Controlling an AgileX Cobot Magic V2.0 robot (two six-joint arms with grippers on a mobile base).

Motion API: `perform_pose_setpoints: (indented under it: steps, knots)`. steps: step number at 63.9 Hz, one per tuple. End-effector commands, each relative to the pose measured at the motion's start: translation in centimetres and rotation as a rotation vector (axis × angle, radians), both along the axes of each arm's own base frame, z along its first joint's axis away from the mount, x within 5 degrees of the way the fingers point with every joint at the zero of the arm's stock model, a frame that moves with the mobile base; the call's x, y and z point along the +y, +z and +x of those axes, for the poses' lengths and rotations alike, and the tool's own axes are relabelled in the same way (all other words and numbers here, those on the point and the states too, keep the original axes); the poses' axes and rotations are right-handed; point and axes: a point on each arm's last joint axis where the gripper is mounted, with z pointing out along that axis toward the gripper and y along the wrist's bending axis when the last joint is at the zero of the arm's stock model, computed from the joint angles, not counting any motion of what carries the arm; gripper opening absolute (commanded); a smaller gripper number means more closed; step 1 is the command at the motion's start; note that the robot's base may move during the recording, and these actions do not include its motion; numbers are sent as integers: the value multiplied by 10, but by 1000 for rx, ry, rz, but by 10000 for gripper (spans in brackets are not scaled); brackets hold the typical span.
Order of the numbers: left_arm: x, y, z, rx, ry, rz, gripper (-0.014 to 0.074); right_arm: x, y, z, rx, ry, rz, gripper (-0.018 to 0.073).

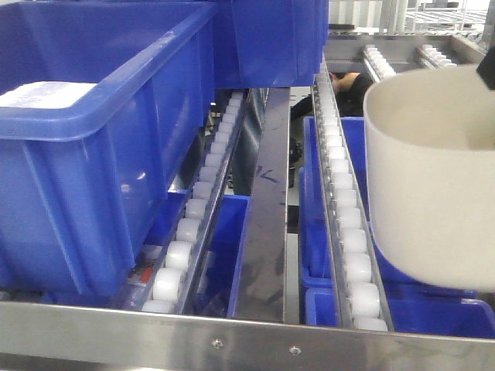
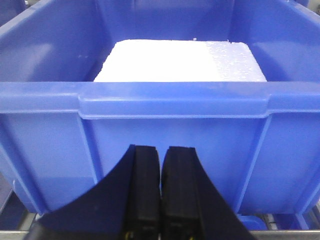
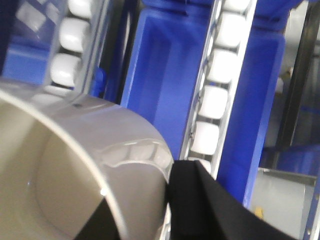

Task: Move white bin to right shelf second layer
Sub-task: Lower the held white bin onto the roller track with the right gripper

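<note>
My right gripper is to let go of the white bin at the roller tracks' front end (image 1: 447, 328). The bin will be let go just behind the screwed front rail.
The white bin (image 1: 433, 185) hangs at the right, above the right roller track (image 1: 348, 232) of the steel shelf level, behind the screwed front rail (image 1: 247, 336). It is cream, smooth and tilted. My right gripper (image 3: 150, 200) is shut on the bin's rim (image 3: 75, 165), one finger inside and one outside; only a black tip (image 1: 487, 69) of it shows in the front view. My left gripper (image 2: 161, 150) is shut and empty, close in front of a blue crate (image 2: 160, 105). It does not show in the front view.
The big blue crate (image 1: 93, 139) sits on the left rollers with a white foam block (image 2: 180, 62) inside. A second blue crate (image 1: 271, 39) stands behind it. More blue crates (image 1: 394, 309) lie on the level below. A steel centre bar (image 1: 267, 216) divides the tracks.
</note>
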Motion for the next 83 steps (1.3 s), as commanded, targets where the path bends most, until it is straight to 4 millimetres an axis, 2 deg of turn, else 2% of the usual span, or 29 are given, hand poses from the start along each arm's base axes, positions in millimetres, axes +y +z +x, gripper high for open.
perform_pose_setpoints:
  steps: [1,14,24,37,83]
  knots:
    - [0,-1,0,-72,-6,-17,85,0,14,7,-99,-1,21,52]
    - [0,-1,0,-72,-6,-17,85,1,4,8,-107,1,24,52]
    - [0,-1,0,-72,-6,-17,85,0,-13,3,-105,3,25,52]
    - [0,-1,0,-72,-6,-17,85,-2,-26,-3,-76,4,18,52]
    - [0,-1,0,-72,-6,-17,85,-2,-33,-6,-88,5,22,52]
